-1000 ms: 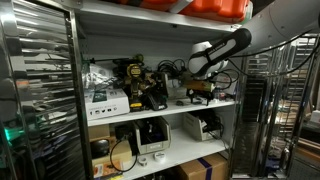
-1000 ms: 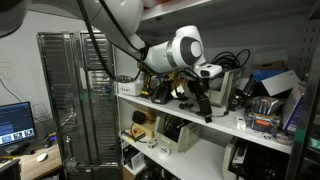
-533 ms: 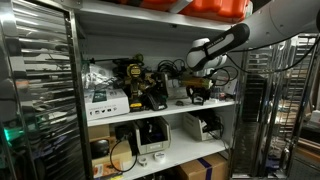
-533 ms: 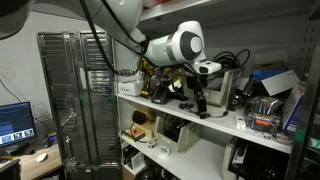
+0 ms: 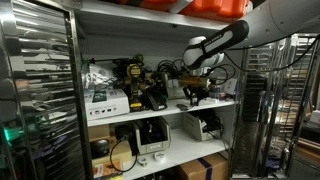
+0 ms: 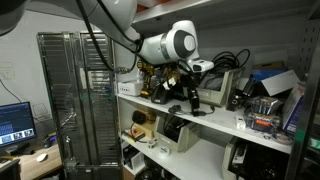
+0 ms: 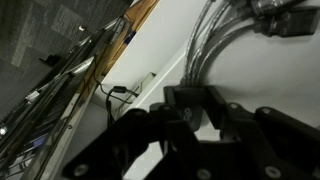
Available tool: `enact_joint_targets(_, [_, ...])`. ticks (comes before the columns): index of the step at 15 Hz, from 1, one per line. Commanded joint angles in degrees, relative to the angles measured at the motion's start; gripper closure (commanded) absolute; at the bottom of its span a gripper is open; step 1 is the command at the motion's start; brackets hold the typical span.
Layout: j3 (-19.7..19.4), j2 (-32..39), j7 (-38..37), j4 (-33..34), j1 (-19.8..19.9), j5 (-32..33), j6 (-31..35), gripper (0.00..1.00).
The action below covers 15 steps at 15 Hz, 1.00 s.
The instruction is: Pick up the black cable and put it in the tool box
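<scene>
I need to release the black cable inside the beige tool box (image 5: pixel 179 84) on the shelf, beside the black power tools.
My gripper (image 5: pixel 196 93) reaches into the middle shelf (image 5: pixel 205 107) and points down at it in both exterior views; it also shows at the shelf's board (image 6: pixel 215 117) as the gripper (image 6: pixel 192 100). In the wrist view the gripper (image 7: pixel 190 112) is shut on the black cable, which has shiny strands running out from the fingers, just over the white shelf surface (image 7: pixel 260 85). The rest of the black cable is in view beyond the fingers. I cannot pick out the tool box among the shelf clutter.
Yellow and black power tools (image 5: pixel 135 88) and white boxes (image 5: pixel 105 100) crowd the shelf beside the gripper. The far end of the black cable is still over the shelf surface. Metal wire racks (image 5: pixel 40 90) stand at both sides.
The arm has swung deeper into the shelf. The jaws went from open to shut on the black cable.
</scene>
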<state>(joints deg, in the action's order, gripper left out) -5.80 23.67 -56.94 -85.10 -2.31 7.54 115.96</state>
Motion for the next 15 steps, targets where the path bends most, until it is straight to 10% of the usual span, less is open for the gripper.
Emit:
enact_joint_targets(1, [1.2,-7.1,2.3,-7.5,-2.3,1.3,1.3,0.78])
enact_joint_targets(9, [3.3,-21.9,-6.5,-20.7,-6.1,19.0,12.4,0.8])
enact_joint_targets(15, [3.6,-20.5,-23.3,-19.5,-2.4,35.2,22.8,0.8])
